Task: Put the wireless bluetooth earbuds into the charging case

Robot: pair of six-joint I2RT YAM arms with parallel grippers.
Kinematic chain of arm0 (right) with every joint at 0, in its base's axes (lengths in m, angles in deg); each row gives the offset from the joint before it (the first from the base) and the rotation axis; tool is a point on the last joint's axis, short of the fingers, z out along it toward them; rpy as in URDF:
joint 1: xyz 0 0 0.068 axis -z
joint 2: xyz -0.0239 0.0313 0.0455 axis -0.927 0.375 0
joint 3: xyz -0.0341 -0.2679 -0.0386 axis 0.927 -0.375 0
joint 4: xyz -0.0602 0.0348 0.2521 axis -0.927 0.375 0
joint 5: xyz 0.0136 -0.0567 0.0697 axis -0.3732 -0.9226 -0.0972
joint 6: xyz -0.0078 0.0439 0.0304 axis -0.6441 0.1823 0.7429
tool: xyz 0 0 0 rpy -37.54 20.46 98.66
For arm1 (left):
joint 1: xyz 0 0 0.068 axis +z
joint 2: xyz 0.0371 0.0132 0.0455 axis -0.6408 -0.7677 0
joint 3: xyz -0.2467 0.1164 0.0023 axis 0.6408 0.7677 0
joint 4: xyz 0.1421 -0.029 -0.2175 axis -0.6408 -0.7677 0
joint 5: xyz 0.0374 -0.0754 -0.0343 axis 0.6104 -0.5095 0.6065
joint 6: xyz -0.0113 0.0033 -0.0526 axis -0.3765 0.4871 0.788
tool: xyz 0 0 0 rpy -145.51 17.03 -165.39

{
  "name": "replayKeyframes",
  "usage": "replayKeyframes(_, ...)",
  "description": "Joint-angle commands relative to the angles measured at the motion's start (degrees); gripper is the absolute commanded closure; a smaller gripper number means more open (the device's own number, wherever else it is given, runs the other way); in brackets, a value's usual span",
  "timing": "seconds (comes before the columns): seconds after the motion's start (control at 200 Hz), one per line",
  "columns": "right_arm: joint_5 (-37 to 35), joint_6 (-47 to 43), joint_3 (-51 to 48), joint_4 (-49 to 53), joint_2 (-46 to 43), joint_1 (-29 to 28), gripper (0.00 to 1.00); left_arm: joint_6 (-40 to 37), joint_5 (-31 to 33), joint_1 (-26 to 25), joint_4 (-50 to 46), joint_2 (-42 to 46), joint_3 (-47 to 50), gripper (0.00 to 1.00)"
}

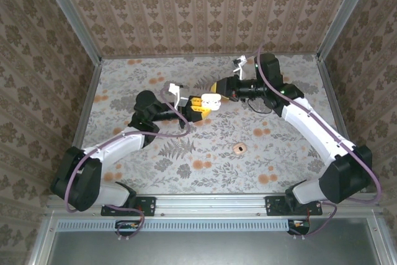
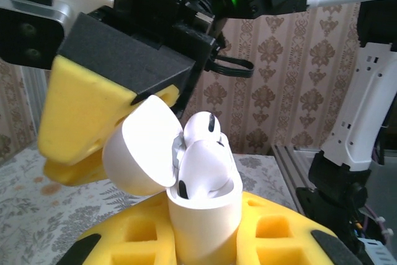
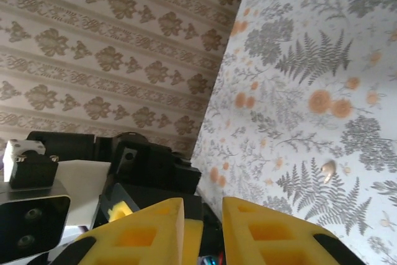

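Observation:
Next, my left gripper lets go of the white charging case on the floral table [image 1: 173,119] just beyond the near fern print.
The white charging case [image 2: 205,221] stands upright between the yellow foam fingers [image 2: 282,234] of my left gripper [image 2: 205,243], which is shut on it. Its lid [image 2: 139,147] is swung open to the left. Two white earbuds sit in the case: one [image 2: 208,169] low in its well, the other [image 2: 201,128] behind it and standing higher. My right gripper [image 2: 80,122] hovers just above and left of the lid, a yellow finger close to it. In the right wrist view its fingers [image 3: 146,234] stand slightly apart with nothing between them. From above, both grippers [image 1: 200,105] [image 1: 218,89] meet at the case [image 1: 209,100] mid-table.
A round pinkish-tan disc [image 1: 239,148] with a dark centre lies on the floral table top [image 1: 186,159], nearer the grippers than the arm bases. Patterned walls [image 1: 205,10] enclose the table at the back and sides. A metal rail [image 1: 211,203] runs along the near edge.

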Motion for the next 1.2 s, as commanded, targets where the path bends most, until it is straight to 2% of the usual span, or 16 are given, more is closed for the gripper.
replayKeyframes(0.0, 7.17, 1.62, -0.77, -4.6, -0.86, -1.68, 0.78, 0.29, -1.22, 0.54, -0.56, -1.23, -2.78, 1.0)
replayKeyframes(0.19, 7.42, -4.28, -0.43, 1.35, -3.22, -3.01, 0.78, 2.66, -0.28, 1.28, -0.2, -1.8, -3.36, 1.0)
replayKeyframes(0.355, 4.88, -9.02, 0.02, 6.73, -3.84, -3.92, 0.77, 4.59, 0.1, 1.85, -0.14, -1.89, -3.57, 1.0)
replayKeyframes(0.435, 1.52, -10.01, -0.07, 7.71, -4.98, -3.7, 0.76, 5.41, 0.22, 2.28, -0.33, -1.64, -3.28, 1.0)
replayKeyframes(0.555, -8.22, -11.04, -0.03, 10.03, -8.0, -2.24, 0.66, 6.2, 2.04, 4.51, -3.18, 0.09, -1.43, 1.0)
replayKeyframes(0.64, -17.91, -12.4, -0.36, 13.96, -9.89, -0.79, 0.63, 6.93, 4.47, 6.79, -8.51, 2.39, 0.29, 1.0)
replayKeyframes(0.675, -21.38, -12.82, -0.74, 15.75, -10.17, -0.26, 0.61, 7.42, 5.43, 9.33, -11.82, 3.05, 0.77, 1.0)
replayKeyframes(0.77, -29.44, -14.21, -0.98, 22.64, -8.75, 0.14, 0.58, 6.65, 7.87, 13.26, -27.19, 3.66, -0.61, 1.0)
replayKeyframes(0.85, -32.33, -14.53, -2.29, 26.57, -6.77, 0.17, 0.55, 4.8, 9.34, 16.15, -39.76, 1.83, -3.14, 1.0)
replayKeyframes(0.92, -34.46, -14.2, -4.63, 28.58, -5.39, 0.13, 0.52, 5.04, 10.01, 18.59, -46.11, -1.26, -4.62, 1.0)
replayKeyframes(1.035, -37.45, -13.34, -9.5, 30.84, -3.63, -0.11, 0.48, 6.47, 11.76, 21.46, -51.28, -7.73, -6.11, 0.99)
replayKeyframes(1.195, -39.99, -12.5, -16.19, 32.71, -3.34, -2.34, 0.43, 5.33, 14.59, 21.63, -56.75, -17.35, -9.57, 0.96)
